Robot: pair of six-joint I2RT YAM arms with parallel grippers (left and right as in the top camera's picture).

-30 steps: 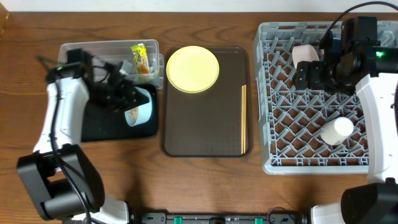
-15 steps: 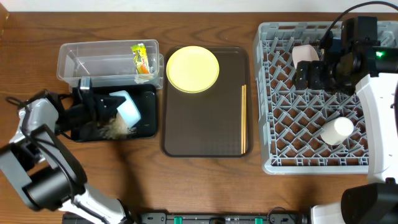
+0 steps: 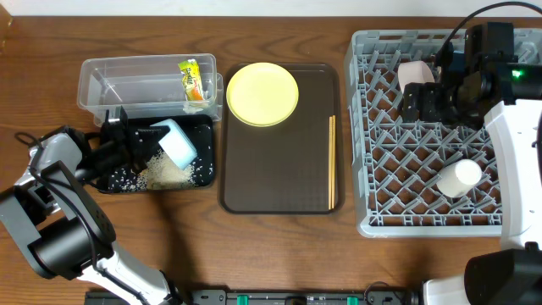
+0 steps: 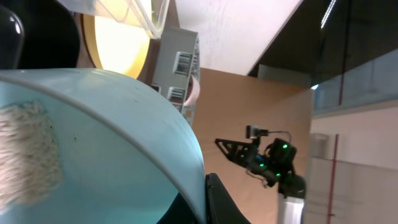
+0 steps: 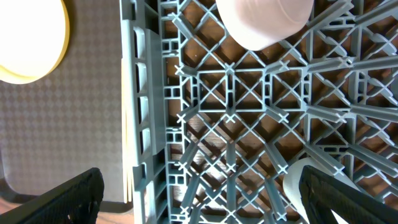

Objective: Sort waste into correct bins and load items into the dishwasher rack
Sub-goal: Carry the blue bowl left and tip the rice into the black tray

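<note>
My left gripper is holding the light blue bowl. It will let go of it on the dark brown serving tray (image 3: 268,170) between the yellow plate and the tray's near edge.
My left gripper (image 3: 151,141) is shut on the rim of the light blue bowl (image 3: 175,142), which is tipped on its side over the black tray (image 3: 201,132). Whitish rice scraps (image 3: 165,173) lie spread in that tray, and some cling inside the bowl (image 4: 112,143). The yellow-green wrapper (image 3: 192,79) lies in the clear tub (image 3: 135,85). My right gripper (image 3: 426,102) hangs open and holds nothing above the grey rack (image 3: 423,161), between the pinkish bowl (image 5: 264,18) and the white cup (image 5: 298,177), both in the rack.
A yellow plate (image 3: 262,93) and wooden chopsticks (image 3: 331,161) rest on the dark brown serving tray (image 3: 279,169) between the bins and the rack. The left arm stretches in low from the table's left edge.
The left arm swung down to the left and tipped the blue bowl over. Rice has spilled out into the black tray. The right arm has stayed put.
</note>
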